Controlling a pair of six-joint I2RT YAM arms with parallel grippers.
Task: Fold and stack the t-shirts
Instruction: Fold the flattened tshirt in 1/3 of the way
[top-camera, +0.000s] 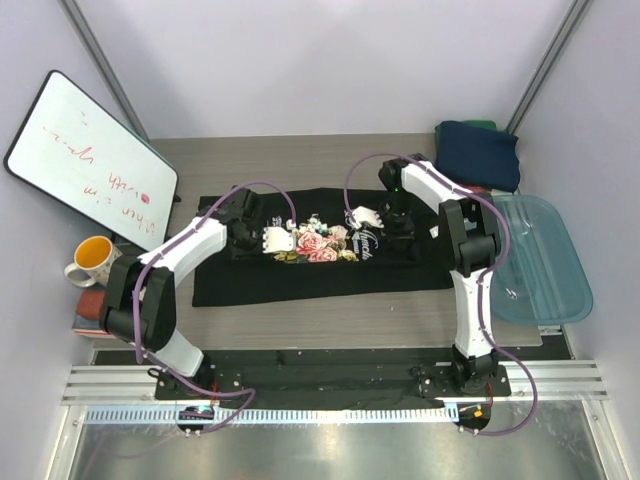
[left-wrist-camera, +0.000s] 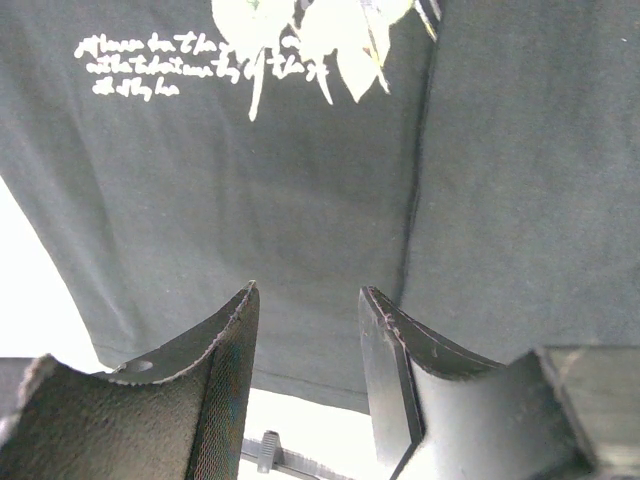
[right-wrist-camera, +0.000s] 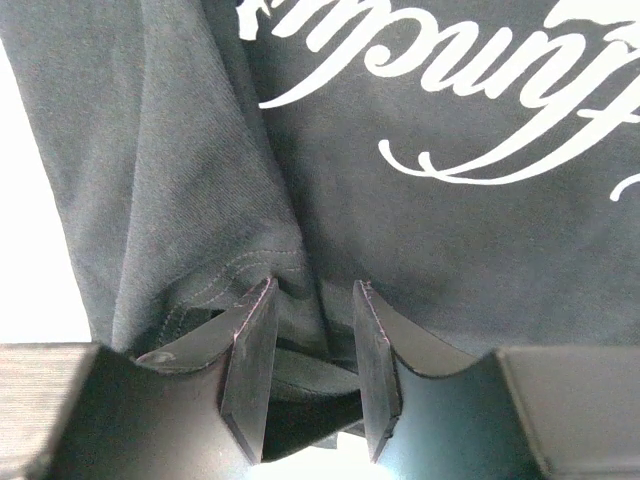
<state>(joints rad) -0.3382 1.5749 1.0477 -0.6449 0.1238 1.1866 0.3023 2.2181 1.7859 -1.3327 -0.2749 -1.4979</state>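
The black t-shirt's sleeve is bunched up beside the lettering, so I should take the sleeve's stitched hem (right-wrist-camera: 285, 258) with my right gripper and pull it flat over the lettering.
A black t-shirt (top-camera: 320, 275) with a pink rose print and white lettering lies spread across the table's middle. My left gripper (top-camera: 278, 239) hovers over its left part, next to the roses. In the left wrist view it (left-wrist-camera: 308, 330) is open with flat black cloth (left-wrist-camera: 300, 180) below. My right gripper (top-camera: 366, 222) sits just right of the lettering. In the right wrist view it (right-wrist-camera: 313, 330) is part open around a bunched, stitched fold of the black shirt (right-wrist-camera: 290, 300). A folded navy t-shirt (top-camera: 478, 152) lies on a green one (top-camera: 482, 125) at the back right.
A translucent blue plastic tub (top-camera: 540, 258) stands at the right edge. A whiteboard (top-camera: 90, 160) leans at the back left. A yellow-lined mug (top-camera: 92, 260) stands at the left on something reddish (top-camera: 88, 300). Grey walls enclose the table.
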